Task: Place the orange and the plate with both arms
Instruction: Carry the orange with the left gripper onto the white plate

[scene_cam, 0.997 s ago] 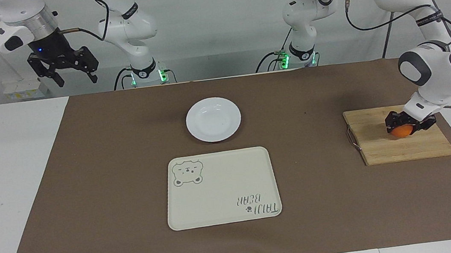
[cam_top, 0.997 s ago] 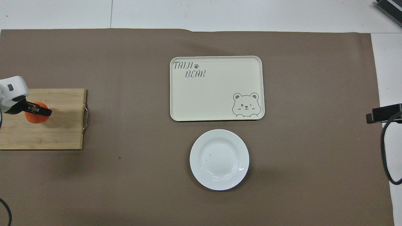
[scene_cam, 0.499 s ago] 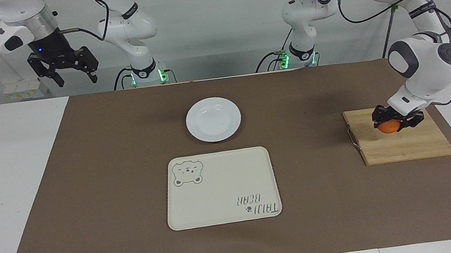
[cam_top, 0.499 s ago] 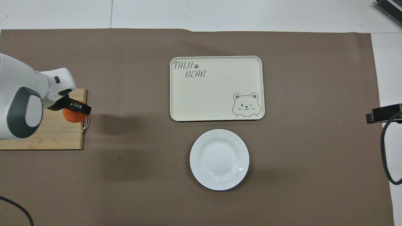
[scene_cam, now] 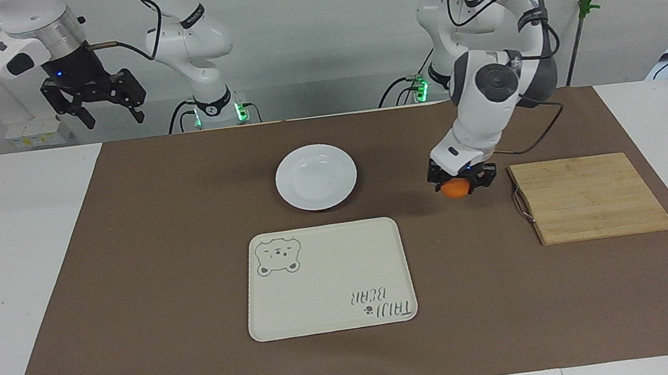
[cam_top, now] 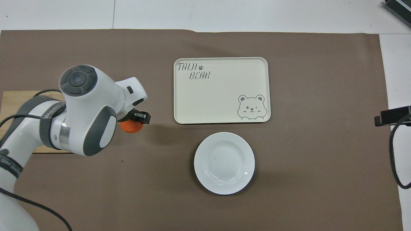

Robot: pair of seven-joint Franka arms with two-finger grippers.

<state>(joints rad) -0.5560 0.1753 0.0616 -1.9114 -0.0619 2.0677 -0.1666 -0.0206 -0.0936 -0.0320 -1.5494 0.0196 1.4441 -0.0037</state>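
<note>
The orange will leave my left gripper on the white plate (cam_top: 224, 149), toward its rim nearest the cream tray.
My left gripper (scene_cam: 456, 184) is shut on the orange (scene_cam: 455, 188) and holds it in the air over the brown mat, between the wooden board and the plate. The orange also shows under the arm in the overhead view (cam_top: 130, 126). The white plate (scene_cam: 315, 176) lies empty on the mat near the robots; it also shows in the overhead view (cam_top: 224, 163). My right gripper (scene_cam: 95, 103) is open and waits high beside the right arm's end of the table.
A cream tray (scene_cam: 328, 278) with a bear drawing lies just farther from the robots than the plate. A wooden cutting board (scene_cam: 590, 196) with a metal handle lies at the left arm's end. A brown mat (scene_cam: 144, 249) covers the table.
My left gripper lifted the orange off the cutting board and carried it toward the table's middle, past the board's handle edge. The right arm has not moved.
</note>
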